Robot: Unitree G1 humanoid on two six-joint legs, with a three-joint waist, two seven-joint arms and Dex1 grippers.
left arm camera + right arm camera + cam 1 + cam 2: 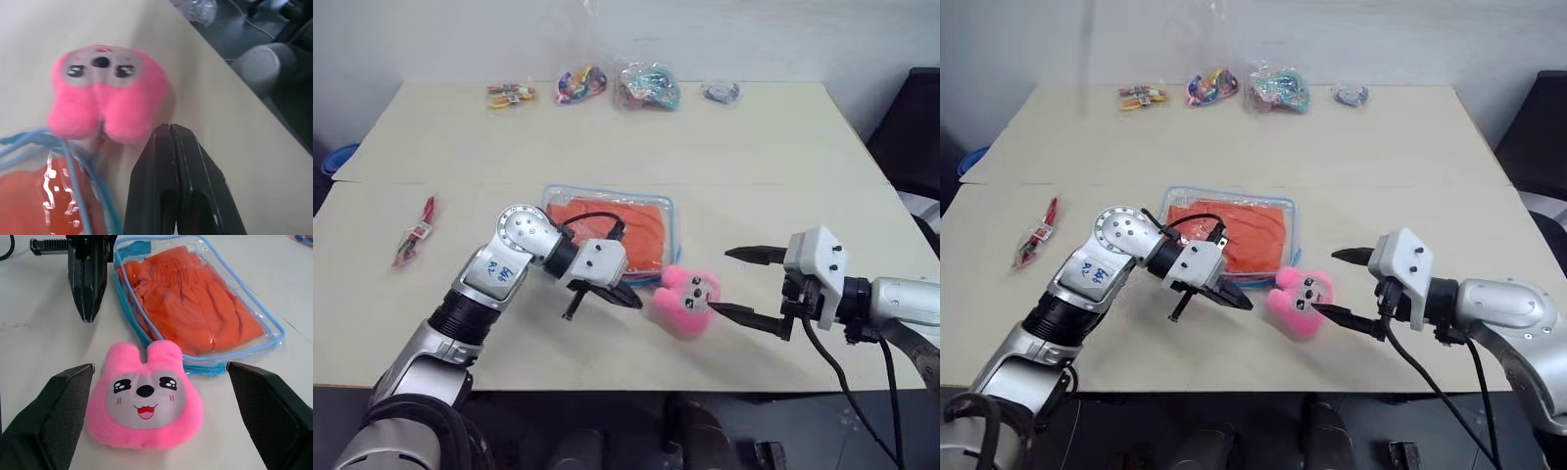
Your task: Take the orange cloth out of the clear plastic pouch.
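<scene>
I should open my left gripper, which is shut short of the pink plush charm, and grip the charm while my right gripper takes the pouch's near corner [672,261].
The clear plastic pouch [674,217] with light blue zipper edging lies flat mid-table, the orange cloth [628,231] folded inside it. A pink plush charm [686,300] lies at the pouch's near right corner. My left gripper [632,301] is shut, its tip just beside the pouch's near edge and left of the charm; the left wrist view shows nothing between its fingers [168,161]. My right gripper [724,282] is open on the charm's right side, its fingers [54,406] spread to either side of the charm [144,396] in the right wrist view.
Several small bags of colourful trinkets [580,83] line the table's far edge. A red packet [414,233] lies at the left. A dark chair [915,127] stands off the right side. The table's front edge runs just below both grippers.
</scene>
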